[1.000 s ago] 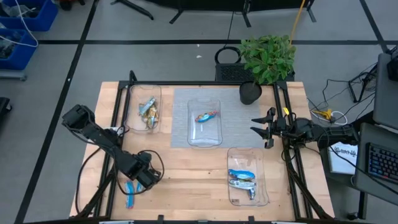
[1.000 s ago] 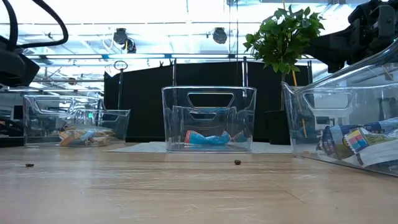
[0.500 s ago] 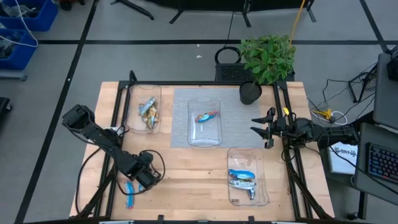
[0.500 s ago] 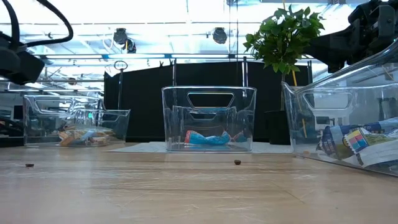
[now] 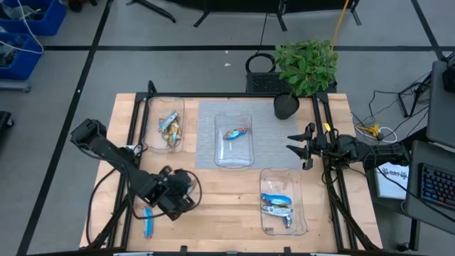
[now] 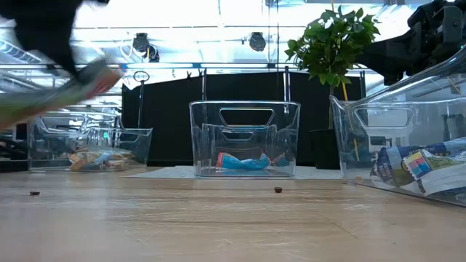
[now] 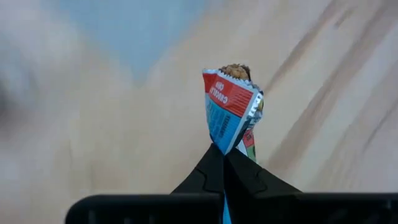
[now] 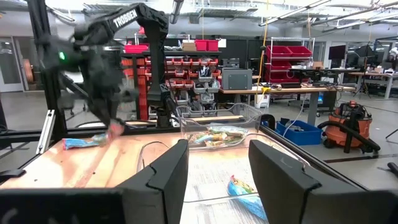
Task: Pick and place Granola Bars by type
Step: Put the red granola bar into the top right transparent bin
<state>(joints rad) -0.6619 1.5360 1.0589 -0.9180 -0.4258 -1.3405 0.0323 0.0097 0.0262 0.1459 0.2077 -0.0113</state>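
I will set the granola bar down with my left gripper in the middle tray, on the near side of its blue bar [image 5: 233, 144].
My left gripper [image 7: 222, 152] is shut on a granola bar in a blue and red wrapper [image 7: 231, 106], above the table's near left part [image 5: 181, 202]. The low view shows that bar as a blurred streak in the air [image 6: 69, 91]. Another blue bar [image 5: 148, 223] lies flat on the wood by the near left corner. A left tray [image 5: 169, 107] holds gold bars [image 5: 169, 128], and a middle tray [image 5: 233, 160] holds one blue bar [image 5: 236, 133]. A near right tray [image 5: 284, 226] holds blue and silver bars [image 5: 277, 204]. My right gripper [image 5: 302, 146] waits open at the right edge. My left gripper pinches the bar around its middle [image 7: 227, 138] between its two fingertips. The rest of the bar sticks out past the fingertips. It is lifted clear of the table and tilted in the low view.
A potted plant [image 5: 304, 67] stands at the far right corner. A grey mat [image 5: 206, 135] lies under the middle tray. Bare wood [image 5: 220, 206] lies between my left gripper and the near right tray. Small crumbs [image 6: 277, 190] dot the tabletop.
My left gripper has gone toward the table's right edge and up with a bar, which has come into the low view as a blur in the air. The other blue bar has stayed on the wood.
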